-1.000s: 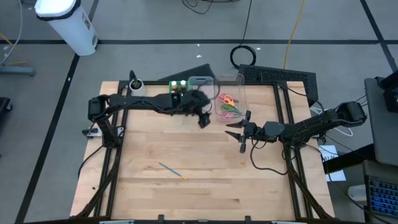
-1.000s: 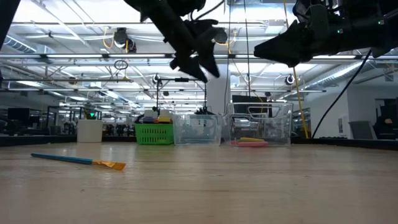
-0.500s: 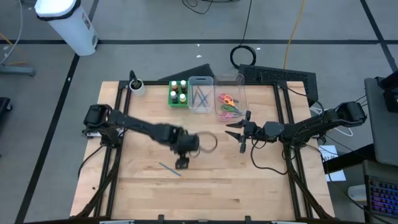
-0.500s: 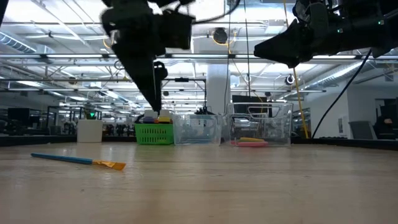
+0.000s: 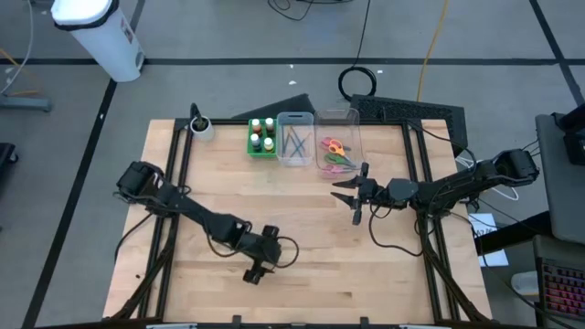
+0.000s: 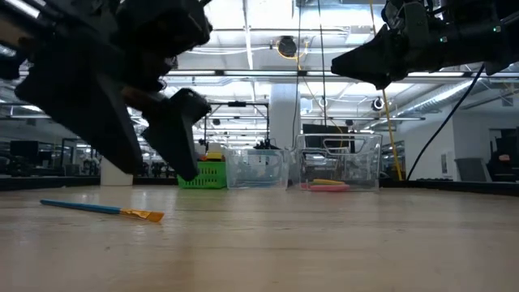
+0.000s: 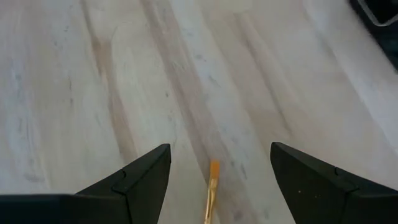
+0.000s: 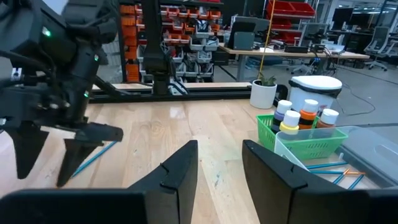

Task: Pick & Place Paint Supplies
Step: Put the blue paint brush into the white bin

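Note:
Next, I lower my left gripper's open fingers to the wood, as they are too high above the brush's orange tip, before I close them by the brush's metal band (image 6: 130, 212).
One blue-handled brush (image 6: 93, 208) with an orange tip (image 7: 213, 186) lies flat on the wooden table. My left gripper (image 5: 252, 270) (image 6: 160, 172) (image 7: 219, 148) hovers open just above the brush, one finger on either side of the tip and not touching it. In the high view the gripper hides the brush. My right gripper (image 5: 352, 194) (image 8: 219, 144) waits open in the air, right of centre. Paint bottles (image 5: 262, 133) stand in the green tray, brushes (image 5: 293, 143) lie in a clear bin, and scissors (image 5: 335, 153) lie in the bin beside it.
The green tray (image 5: 253, 146) and the two clear bins (image 5: 294, 117) (image 5: 340, 115) stand in a row at the far edge, with a white cup (image 5: 201, 127) to their left. Bare wood surrounds the brush toward the near edge. Black frame rails run along both table sides.
My left gripper has swept from above the bins at the far edge toward the near edge and down, and now sits low over the brush. The brush has stayed where it was.

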`<state>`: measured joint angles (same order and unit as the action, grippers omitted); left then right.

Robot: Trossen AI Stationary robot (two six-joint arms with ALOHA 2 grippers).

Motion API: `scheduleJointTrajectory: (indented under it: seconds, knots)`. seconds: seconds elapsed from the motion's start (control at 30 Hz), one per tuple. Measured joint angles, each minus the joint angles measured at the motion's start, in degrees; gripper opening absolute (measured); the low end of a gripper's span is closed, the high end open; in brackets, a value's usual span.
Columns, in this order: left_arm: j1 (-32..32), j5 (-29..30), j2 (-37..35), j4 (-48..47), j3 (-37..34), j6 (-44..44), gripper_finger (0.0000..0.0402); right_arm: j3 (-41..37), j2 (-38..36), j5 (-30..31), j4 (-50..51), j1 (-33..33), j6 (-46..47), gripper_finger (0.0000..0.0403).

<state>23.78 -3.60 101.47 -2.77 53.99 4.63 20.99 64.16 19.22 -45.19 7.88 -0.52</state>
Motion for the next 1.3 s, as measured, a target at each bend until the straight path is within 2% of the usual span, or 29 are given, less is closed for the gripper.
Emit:
scheduleJointTrajectory:
  seconds: [0.3,0.57,0.67,0.93,1.03,1.17,1.3]
  knots:
    - [1.1,2.2,2.38,2.09,-3.01,3.04,0.0284,0.0,0.0,-0.02,-0.01,0.0,-0.12,0.0118]
    - [1.37,-0.35,7.84,5.7,-2.68,2.82,0.0279,0.0,0.0,-0.03,-0.01,0.0,-0.12,0.0117]
    - [1.32,-0.62,7.89,5.55,-2.73,2.84,0.0249,0.0,0.0,-0.04,0.02,0.0,-0.13,0.0118]
    - [1.26,0.45,7.8,4.96,-2.81,3.68,0.0114,0.0,0.0,-0.04,0.02,0.0,-0.12,0.0115]
    - [1.28,0.59,7.8,4.92,-2.83,6.01,0.0086,0.0,0.0,-0.04,0.02,0.0,-0.12,0.0116]
    - [1.31,0.81,7.8,4.94,-2.88,9.42,0.0086,0.0,0.0,-0.04,0.02,0.0,-0.12,0.0119]
    - [1.52,0.66,7.23,4.71,-2.92,9.43,0.0127,0.0,0.0,-0.04,0.02,0.0,-0.13,0.0116]
